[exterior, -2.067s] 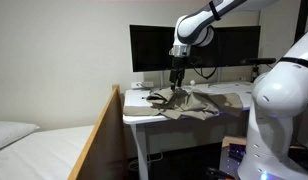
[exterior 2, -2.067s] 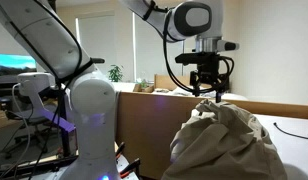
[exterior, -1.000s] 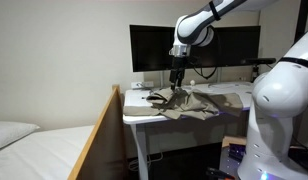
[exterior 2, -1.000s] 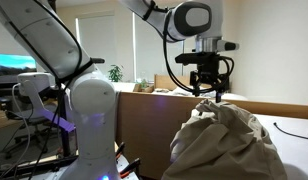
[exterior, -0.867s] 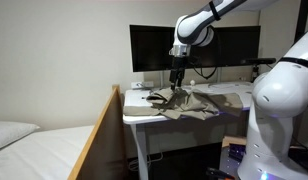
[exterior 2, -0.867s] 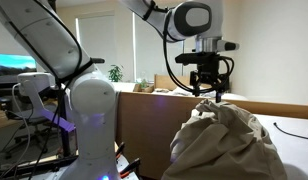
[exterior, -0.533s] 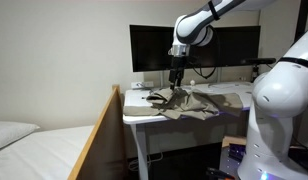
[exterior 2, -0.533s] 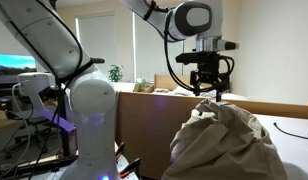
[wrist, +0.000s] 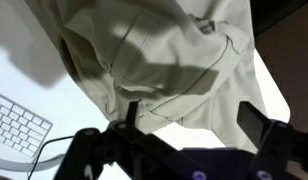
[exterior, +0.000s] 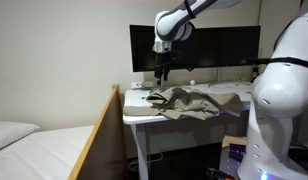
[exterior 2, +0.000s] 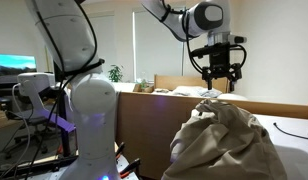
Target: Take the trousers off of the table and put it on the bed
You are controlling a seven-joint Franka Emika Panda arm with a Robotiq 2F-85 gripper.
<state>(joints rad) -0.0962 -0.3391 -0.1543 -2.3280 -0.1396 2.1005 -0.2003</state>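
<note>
Next, my gripper moves down to the bunched cloth (exterior: 156,99) at the end of the beige trousers nearest the wooden bed rail and closes there.
The beige trousers (exterior: 190,101) lie crumpled on the white table (exterior: 134,116). In an exterior view they form a tall heap (exterior 2: 226,141) in the foreground. My gripper (exterior: 159,76) hangs above the trousers' end nearest the bed, clear of the cloth, and is also seen raised above the heap (exterior 2: 222,84). In the wrist view the trousers (wrist: 164,55) fill the upper part, and the gripper (wrist: 192,122) is open and empty, with both dark fingers (wrist: 256,122) apart above the cloth. The bed (exterior: 39,150) lies low beside the table.
A large dark monitor (exterior: 209,45) stands at the back of the table. A white keyboard (wrist: 14,124) and cable lie beside the trousers. A wooden bed rail (exterior: 102,140) stands between bed and table. The robot's white base (exterior: 279,164) is close by.
The gripper has lifted off the trousers and moved sideways toward the bed end of the table. The trousers stay on the table, unmoved.
</note>
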